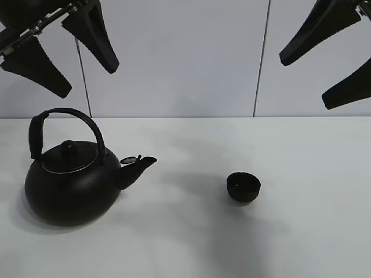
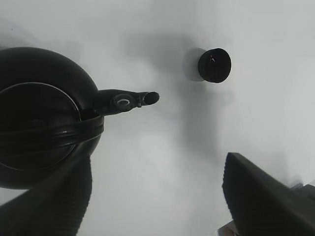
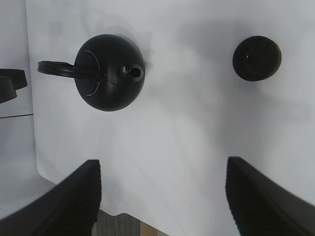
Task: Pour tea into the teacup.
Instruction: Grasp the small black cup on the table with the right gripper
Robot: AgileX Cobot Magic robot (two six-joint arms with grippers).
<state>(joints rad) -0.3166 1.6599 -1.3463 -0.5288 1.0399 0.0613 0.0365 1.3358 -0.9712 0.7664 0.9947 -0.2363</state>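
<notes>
The robot's right gripper needs to go to the black teacup next and close around the outer sides of its body (image 1: 243,192) (image 3: 257,58), below the teacup's rim.
A big round black kettle (image 1: 69,184) with an arched handle stands at the left of the white table, its spout pointing right. It also shows in the left wrist view (image 2: 44,118) and the right wrist view (image 3: 110,73). The small matte black teacup (image 1: 243,187) stands upright to the right of the spout, apart from it; it also shows in the left wrist view (image 2: 214,65) and the right wrist view (image 3: 256,58). My left gripper (image 1: 58,52) hangs open and empty high above the kettle. My right gripper (image 1: 333,55) hangs open and empty high at the right.
The white table (image 1: 191,243) spreads around both objects. A pale panelled wall (image 1: 174,58) stands behind it. In the right wrist view the table's edge (image 3: 74,194) and floor beyond show.
</notes>
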